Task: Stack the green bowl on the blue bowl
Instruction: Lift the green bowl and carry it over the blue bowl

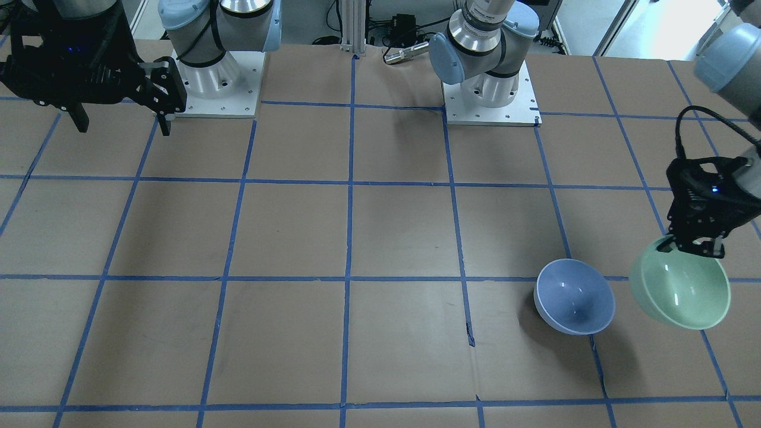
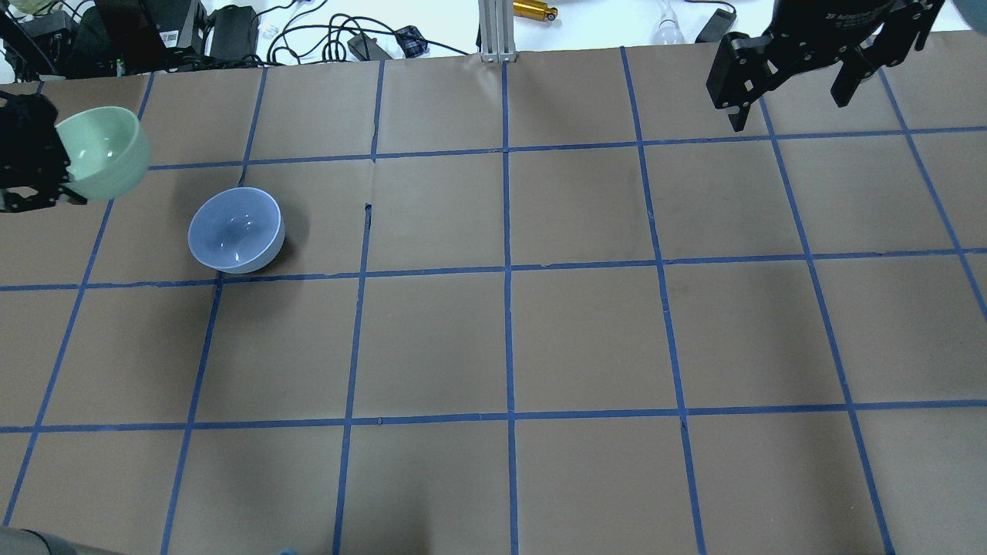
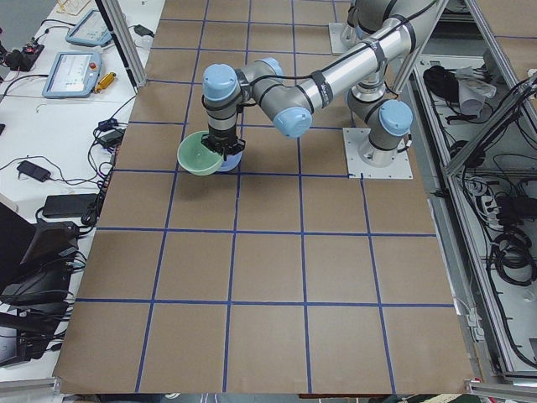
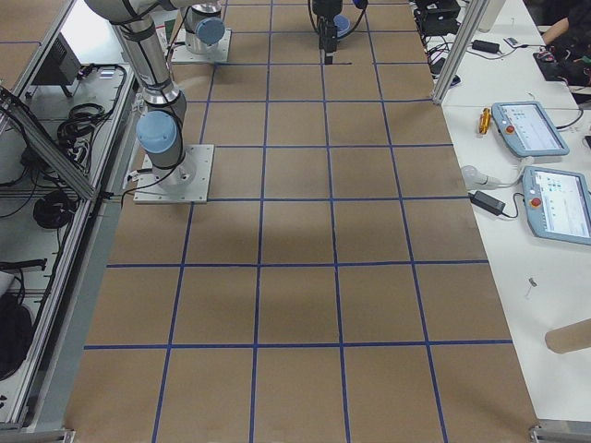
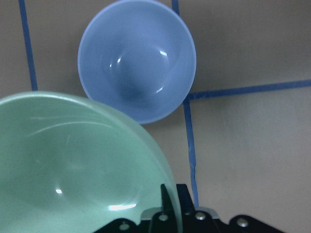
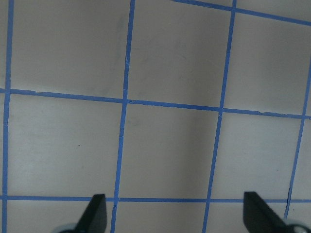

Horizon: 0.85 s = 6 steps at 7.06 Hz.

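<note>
Next, my left gripper releases the green bowl inside the open hollow of the blue bowl (image 1: 578, 293) (image 5: 137, 62), over the tape lines.
My left gripper (image 1: 695, 246) is shut on the rim of the pale mint-green bowl (image 1: 681, 285) and holds it lifted and tilted above the table. The green bowl also shows in the overhead view (image 2: 104, 153), the left-side view (image 3: 198, 154) and the left wrist view (image 5: 73, 165). The periwinkle-blue bowl (image 1: 575, 296) stands upright on the table beside it, apart from it; it shows in the overhead view (image 2: 235, 230) and the left wrist view (image 5: 137, 65). My right gripper (image 1: 122, 122) is open and empty, high over the table and well out from its base, with nothing between the fingertips (image 6: 97, 211) in the right wrist view.
The table is brown paper with a blue tape grid (image 2: 506, 270). The two arm bases (image 1: 490, 95) stand on white plates at the robot's edge. Cables and devices (image 2: 231, 31) lie beyond the far edge.
</note>
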Available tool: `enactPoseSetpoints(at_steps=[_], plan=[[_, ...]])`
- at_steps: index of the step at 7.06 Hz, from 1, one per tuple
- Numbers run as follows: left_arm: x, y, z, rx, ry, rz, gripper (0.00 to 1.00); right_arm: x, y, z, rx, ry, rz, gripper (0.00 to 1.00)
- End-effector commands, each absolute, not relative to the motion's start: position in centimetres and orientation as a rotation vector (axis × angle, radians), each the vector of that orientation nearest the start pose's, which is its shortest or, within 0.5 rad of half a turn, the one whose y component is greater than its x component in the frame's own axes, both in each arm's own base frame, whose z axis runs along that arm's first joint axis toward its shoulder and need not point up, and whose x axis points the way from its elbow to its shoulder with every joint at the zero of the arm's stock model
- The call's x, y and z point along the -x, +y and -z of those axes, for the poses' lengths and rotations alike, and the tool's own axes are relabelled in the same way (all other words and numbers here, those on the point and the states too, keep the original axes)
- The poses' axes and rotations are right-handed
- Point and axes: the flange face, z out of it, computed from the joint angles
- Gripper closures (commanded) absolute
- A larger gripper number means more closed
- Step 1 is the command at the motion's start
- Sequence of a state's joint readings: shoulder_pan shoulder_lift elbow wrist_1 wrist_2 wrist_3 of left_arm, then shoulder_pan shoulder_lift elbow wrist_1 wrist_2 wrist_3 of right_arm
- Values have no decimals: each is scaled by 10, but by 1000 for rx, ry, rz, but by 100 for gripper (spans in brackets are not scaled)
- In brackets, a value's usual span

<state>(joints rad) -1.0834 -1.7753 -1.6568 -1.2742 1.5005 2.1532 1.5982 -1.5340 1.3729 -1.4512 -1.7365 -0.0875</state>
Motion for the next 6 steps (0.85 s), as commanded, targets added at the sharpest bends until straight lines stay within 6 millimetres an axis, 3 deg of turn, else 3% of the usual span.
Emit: enactPoseSetpoints(at_steps=[1,3,6], plan=[[-68,-549,-348,2345,-2037,-93,100,-131,-503,-556,184,3303,60,0],[-52,-533,-332,2401,-2022,-104,100,-130,-503,-556,182,3303,60,0],[-63,-530,-313,2454,-2035,-125,100,-130,-503,-556,182,3303,60,0]])
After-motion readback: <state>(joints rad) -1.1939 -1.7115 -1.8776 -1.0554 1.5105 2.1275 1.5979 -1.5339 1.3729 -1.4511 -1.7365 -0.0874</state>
